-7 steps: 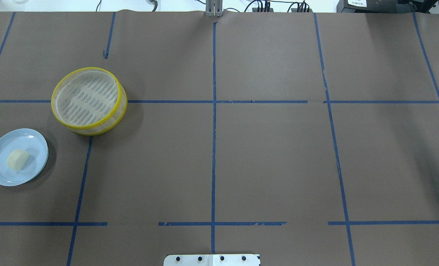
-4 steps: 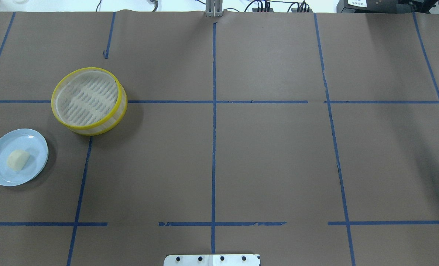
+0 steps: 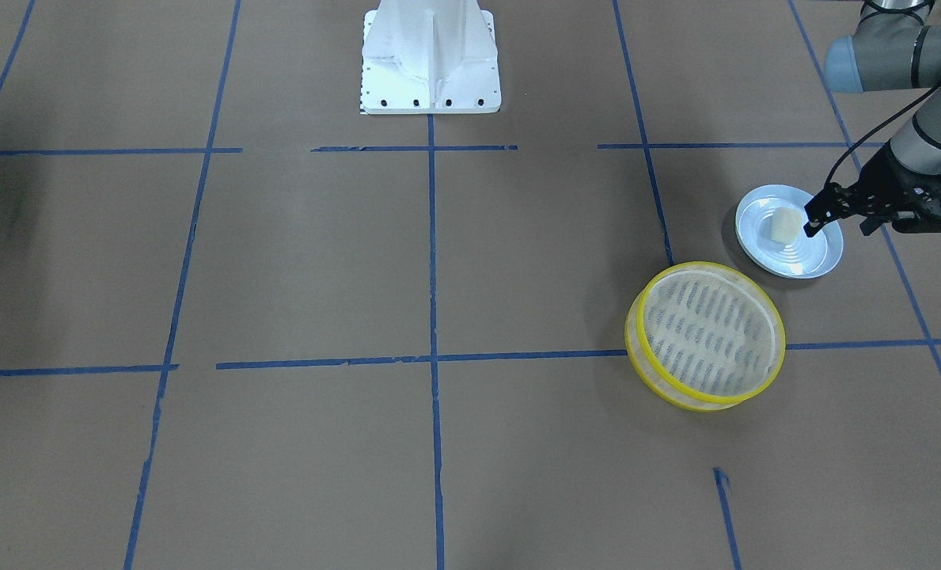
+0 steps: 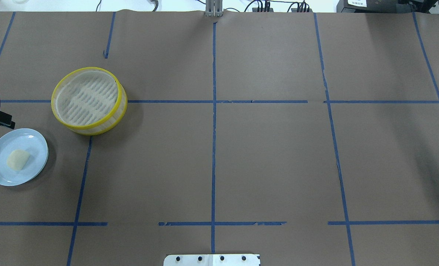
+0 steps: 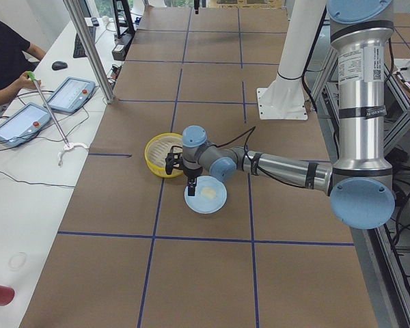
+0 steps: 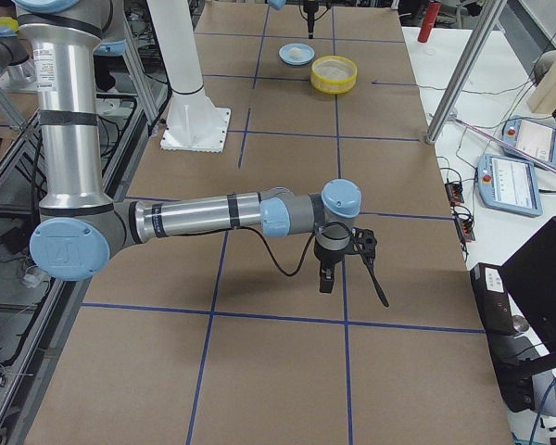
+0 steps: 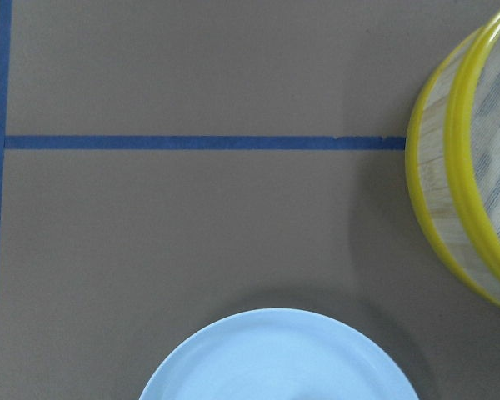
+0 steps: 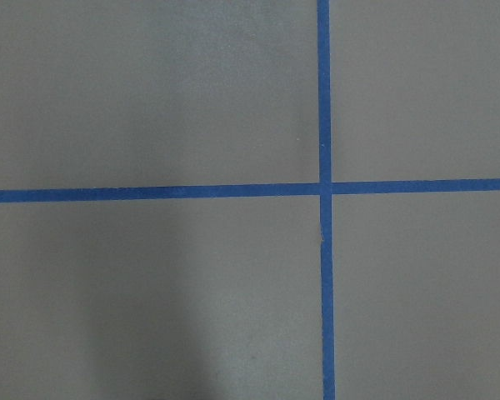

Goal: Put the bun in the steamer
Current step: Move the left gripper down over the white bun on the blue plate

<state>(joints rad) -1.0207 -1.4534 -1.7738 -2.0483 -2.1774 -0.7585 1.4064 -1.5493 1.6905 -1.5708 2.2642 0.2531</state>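
Note:
The bun on the pale blue plate is my left gripper's next target, and I should move that gripper there and close it around the bun's sides [image 3: 787, 226].
The cream-white bun [image 4: 18, 159] lies on a pale blue plate [image 4: 38, 142] at the table's left. It also shows in the front view [image 3: 785, 224]. The yellow-rimmed steamer [image 4: 90, 69] stands beside the plate, farther from the robot, with nothing inside it. My left gripper [image 3: 840, 222] is open and empty, held above the plate's outer edge, apart from the bun. Its wrist view shows the plate's rim [image 7: 275, 333] and the steamer's side [image 7: 462, 167]. My right gripper [image 6: 350, 271] hangs over bare table far to the right, and I cannot tell if it is open or shut.
Brown paper with blue tape lines covers the table. The robot's white base [image 3: 430, 63] stands at the near middle edge. An operator sits with tablets [image 5: 27, 113] beyond the table's far side.
My left gripper has come into the overhead view from the left edge and moved right, toward the plate. The bun, plate and steamer have not moved.

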